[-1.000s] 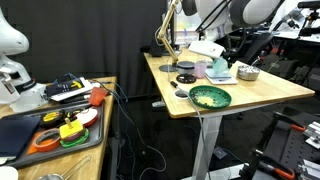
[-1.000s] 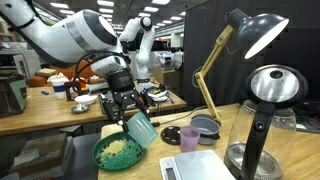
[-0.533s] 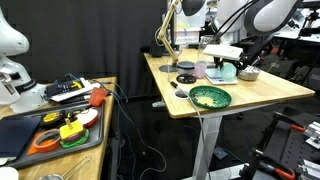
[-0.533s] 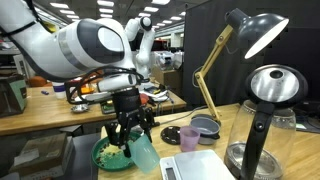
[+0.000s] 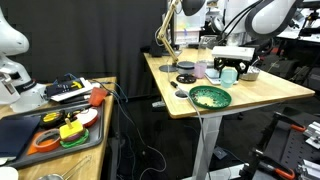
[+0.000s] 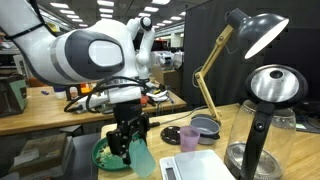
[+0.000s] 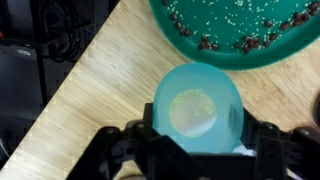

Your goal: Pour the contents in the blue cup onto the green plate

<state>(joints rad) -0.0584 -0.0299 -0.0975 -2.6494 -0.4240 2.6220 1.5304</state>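
I need to use my gripper to set the blue cup down on the wooden table [image 5: 228, 88], just past the green plate.
The green plate [image 5: 210, 97] lies near the front edge of the wooden table and bears the contents [image 5: 207, 96], a pale yellowish heap. It also shows in an exterior view [image 6: 103, 156] and at the top of the wrist view [image 7: 240, 35], where loose bits are scattered on it. My gripper [image 5: 229, 66] is shut on the blue cup [image 5: 229, 74] and holds it upright just beyond the plate. The cup also shows in an exterior view [image 6: 142, 158] below the gripper [image 6: 131, 140]. In the wrist view the gripper [image 7: 200, 135] clasps the cup [image 7: 197, 105], whose mouth faces the camera.
A grey metal bowl [image 5: 248, 72] stands right behind the cup. Small black discs [image 5: 185, 78] lie further back. A pink cup [image 6: 187, 137], a white scale [image 6: 197, 165], a clear jug [image 6: 262, 120] and a desk lamp [image 6: 255, 30] stand nearby. A second table [image 5: 60, 120] holds tools.
The cup was tilted over the plate a second ago. It has swung back upright and moved off the plate toward the metal bowl, still in my gripper.
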